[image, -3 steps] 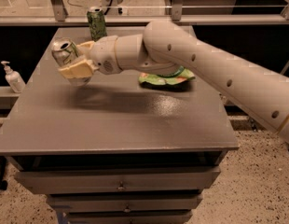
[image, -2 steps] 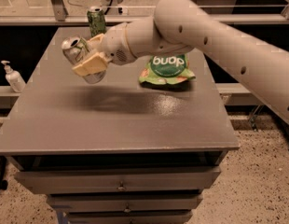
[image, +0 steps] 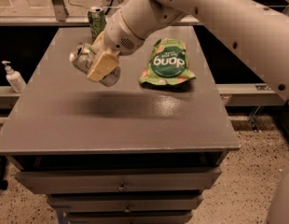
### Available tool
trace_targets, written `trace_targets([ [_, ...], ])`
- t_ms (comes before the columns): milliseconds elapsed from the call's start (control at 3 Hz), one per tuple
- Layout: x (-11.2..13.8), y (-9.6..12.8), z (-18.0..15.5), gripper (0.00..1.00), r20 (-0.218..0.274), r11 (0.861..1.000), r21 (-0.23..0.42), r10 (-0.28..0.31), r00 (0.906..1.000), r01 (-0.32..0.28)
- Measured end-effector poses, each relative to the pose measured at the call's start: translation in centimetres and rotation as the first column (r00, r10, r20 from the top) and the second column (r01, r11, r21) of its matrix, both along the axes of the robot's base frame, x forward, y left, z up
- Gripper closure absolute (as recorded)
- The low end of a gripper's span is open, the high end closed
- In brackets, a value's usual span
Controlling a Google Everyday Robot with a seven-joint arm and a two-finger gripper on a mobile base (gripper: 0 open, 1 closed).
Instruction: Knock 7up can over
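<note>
The robot's gripper needs to put the 7up can down lying on the grey table (image: 94, 94) between the white pump bottle and the green snack bag.
The 7up can (image: 83, 57), silvery with a silver top, is held in my gripper (image: 100, 69). It lies tilted on its side, top pointing left, in the air above the left half of the grey table (image: 135, 120). Its shadow falls on the tabletop below. A tan finger (image: 103, 64) crosses the can's body, and the gripper is shut on it. The arm reaches in from the upper right.
A darker all-green can (image: 96, 22) stands upright at the table's back edge, just behind the gripper. A green snack bag (image: 166, 62) lies flat on the right half. A white pump bottle (image: 14, 77) stands on a lower ledge off the table's left side. Drawers are below the front edge.
The gripper has risen and come forward and right with the can in it. The can has gone from nearly upright near the table's back left to tilted in the air.
</note>
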State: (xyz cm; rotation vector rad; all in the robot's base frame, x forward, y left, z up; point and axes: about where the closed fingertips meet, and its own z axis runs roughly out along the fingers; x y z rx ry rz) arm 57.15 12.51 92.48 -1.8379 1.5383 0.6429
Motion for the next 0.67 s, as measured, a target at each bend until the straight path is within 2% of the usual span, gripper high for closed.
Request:
trace_targets([
  [333,-2.3,-0.5,-1.9,1.00,-0.026,0.971,-0.220,0.089,0.9957,-0.093],
  [667,-3.7,-0.9,-3.2,1.00,-0.028,0.913,-0.392,0.116,0.9929,-0.118],
])
